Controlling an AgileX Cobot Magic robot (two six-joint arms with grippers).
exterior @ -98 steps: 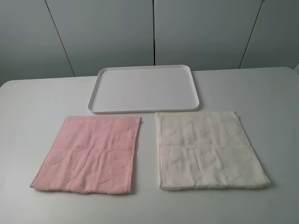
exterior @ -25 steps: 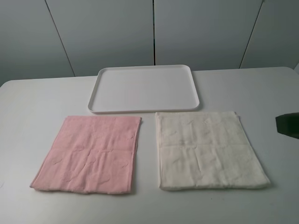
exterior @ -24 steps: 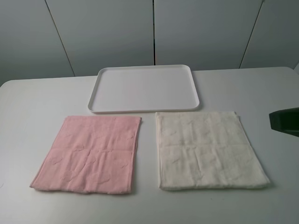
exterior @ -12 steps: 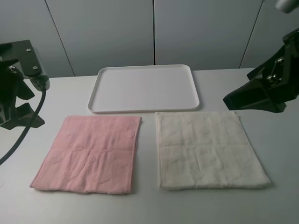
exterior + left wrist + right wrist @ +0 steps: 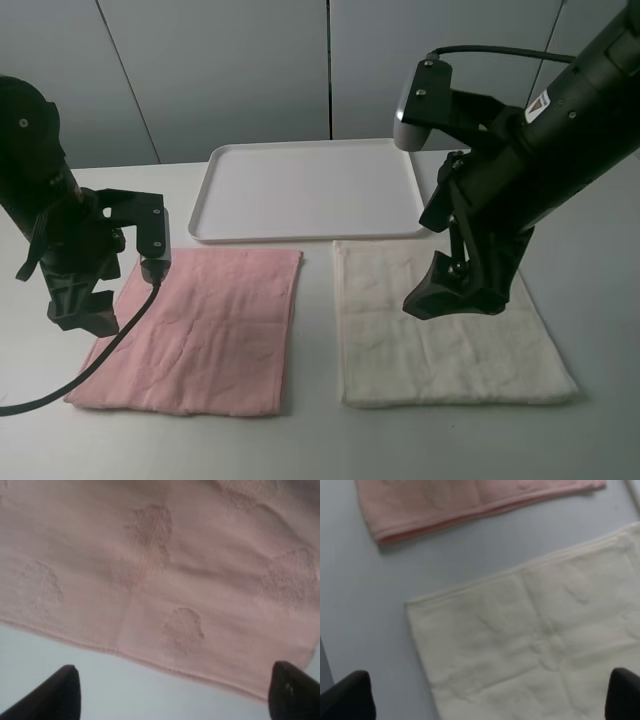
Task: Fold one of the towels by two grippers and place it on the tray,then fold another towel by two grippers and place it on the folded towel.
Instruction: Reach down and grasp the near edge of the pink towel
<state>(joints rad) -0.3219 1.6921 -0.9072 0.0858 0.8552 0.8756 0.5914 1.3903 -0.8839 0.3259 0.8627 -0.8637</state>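
Observation:
The near corner [image 5: 275,411] [image 5: 382,539] of the pink towel, on the side facing the cream towel, will be gripped by my right gripper.
A pink towel [image 5: 200,330] lies flat at the front left of the table, and a cream towel [image 5: 400,350] lies flat at the front right. An empty white tray [image 5: 310,190] stands behind them. My left gripper [image 5: 82,308] hovers over the pink towel's left edge. The left wrist view shows it open [image 5: 180,695] above the pink towel [image 5: 165,570] and its hem. My right gripper [image 5: 458,292] hovers over the middle of the cream towel. The right wrist view shows it open [image 5: 485,695] above the cream towel [image 5: 535,645], with the pink towel [image 5: 445,500] beyond.
The white table [image 5: 593,198] carries only the towels and the tray. A grey panelled wall [image 5: 250,70] stands behind it. The left arm's cable [image 5: 60,385] hangs over the pink towel's front left corner.
Both arms have come into view from the sides and dropped over the towels, the left over the pink one, the right over the cream one. The towels and tray have not moved.

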